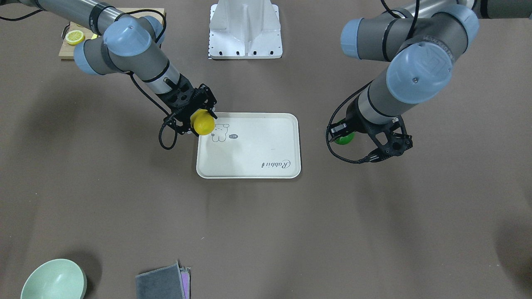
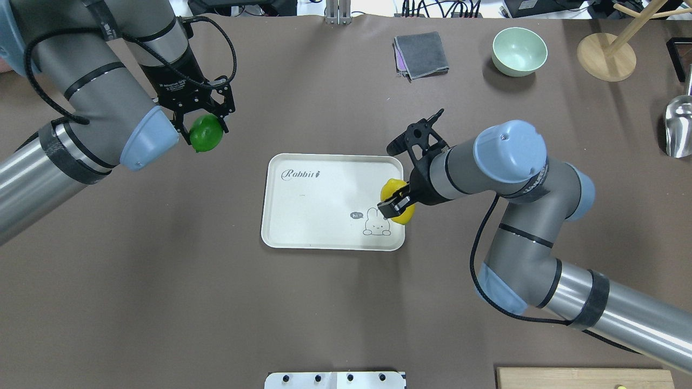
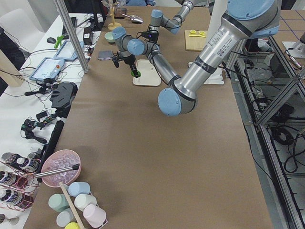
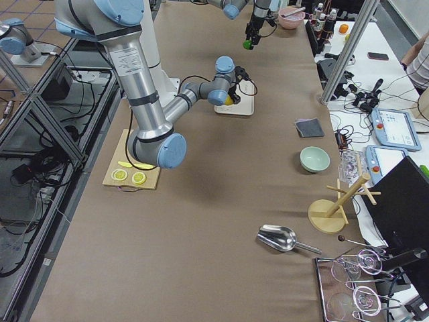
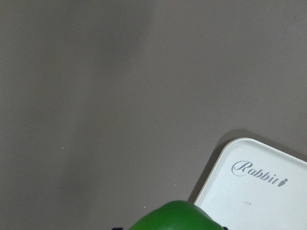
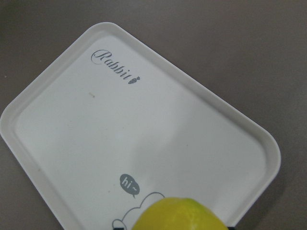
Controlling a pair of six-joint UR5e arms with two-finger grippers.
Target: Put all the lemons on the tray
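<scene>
I will release the green lemon, held above the bare table now, from my left gripper on the tray, a little inward from the Rabbit script point(image 1: 272, 140) point(image 5: 242, 220).
The off-white tray point(image 2: 324, 216) with a rabbit drawing and "Rabbit" script lies at the table's middle and shows in the front view point(image 1: 249, 162). My right gripper point(image 2: 399, 204) is shut on the yellow lemon point(image 2: 399, 195) and holds it over the tray's right edge, beside the drawing; the lemon also shows in the front view point(image 1: 203, 122) and the right wrist view point(image 6: 180, 215). My left gripper point(image 2: 204, 129) is shut on the green lemon point(image 2: 205, 133), held above the bare table to the tray's left. The green lemon also shows in the left wrist view point(image 5: 177, 218), with the tray's corner point(image 5: 259, 187) nearby.
A green bowl point(image 2: 519, 49) and folded grey cloths point(image 2: 420, 55) sit at the far side. A wooden stand point(image 2: 606, 54) and a metal scoop point(image 2: 678, 127) are at the far right. A bamboo board with lemon slices point(image 1: 75, 37) sits near the robot's right.
</scene>
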